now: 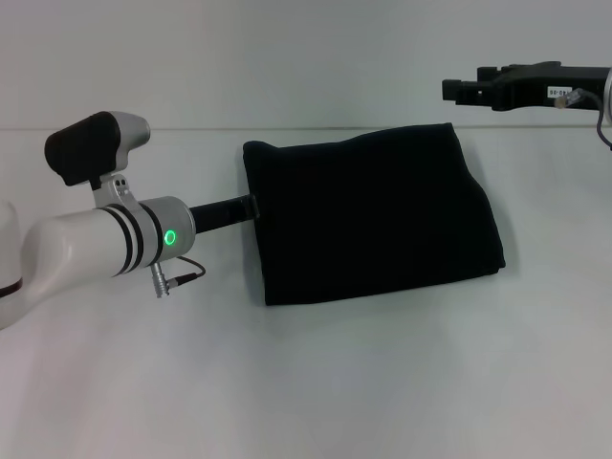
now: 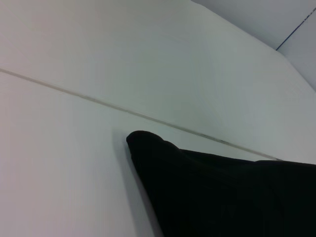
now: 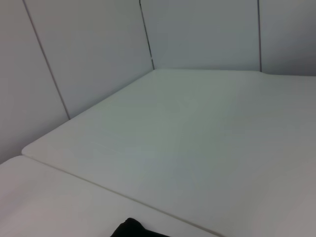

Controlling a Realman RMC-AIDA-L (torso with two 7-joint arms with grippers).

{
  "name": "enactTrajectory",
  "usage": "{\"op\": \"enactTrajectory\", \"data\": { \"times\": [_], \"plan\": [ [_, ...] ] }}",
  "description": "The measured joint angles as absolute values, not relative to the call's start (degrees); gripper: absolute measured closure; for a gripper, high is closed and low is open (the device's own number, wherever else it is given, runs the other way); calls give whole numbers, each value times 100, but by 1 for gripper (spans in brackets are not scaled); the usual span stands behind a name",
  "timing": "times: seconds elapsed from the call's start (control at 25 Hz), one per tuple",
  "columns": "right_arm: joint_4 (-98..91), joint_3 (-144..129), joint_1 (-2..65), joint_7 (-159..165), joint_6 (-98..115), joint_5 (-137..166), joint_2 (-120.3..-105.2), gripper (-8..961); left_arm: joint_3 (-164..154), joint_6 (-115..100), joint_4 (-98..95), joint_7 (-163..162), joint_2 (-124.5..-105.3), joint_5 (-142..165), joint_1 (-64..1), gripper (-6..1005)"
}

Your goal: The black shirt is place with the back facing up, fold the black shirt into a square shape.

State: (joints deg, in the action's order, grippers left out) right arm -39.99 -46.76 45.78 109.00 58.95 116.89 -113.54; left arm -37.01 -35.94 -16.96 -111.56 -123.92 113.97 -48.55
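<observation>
The black shirt's near edge slants; at its side edge, my left gripper should open, grip deeper into the fold (image 1: pixel 275 200), drag that side back square.
The black shirt (image 1: pixel 373 215) lies folded into a compact, roughly square block in the middle of the white table (image 1: pixel 306 382). My left gripper (image 1: pixel 251 207) reaches in from the left and meets the middle of the shirt's left edge, low over the table. A rounded corner of the shirt (image 2: pixel 222 192) shows in the lower right of the left wrist view. My right gripper (image 1: pixel 451 91) hangs raised at the far right, above and behind the shirt's far right corner and apart from it. Only a small tip of the shirt (image 3: pixel 131 229) shows in the right wrist view.
The white table runs back to a pale wall (image 1: pixel 287 57) behind the shirt. A thin cable (image 1: pixel 182 273) loops under my left wrist. Bare tabletop lies in front of the shirt and on both sides.
</observation>
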Motion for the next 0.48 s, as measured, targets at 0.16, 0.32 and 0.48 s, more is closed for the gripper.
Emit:
{"op": "enactTrajectory", "data": {
  "times": [0.16, 0.32, 0.48],
  "plan": [
    [-3999, -4676, 4570, 10899, 5895, 11689, -11354, 252, -3651, -3755, -1707, -11214, -12392, 11367, -4843, 964],
    [-3997, -4664, 4567, 10929, 5895, 11689, -11354, 296, -3624, -3911, -1728, -11226, -12392, 11269, -4833, 982],
    [-3988, -4659, 4571, 10938, 5903, 11689, -11354, 361, -3635, -3879, -1708, -11227, -12392, 11228, -4855, 904]
  ]
}}
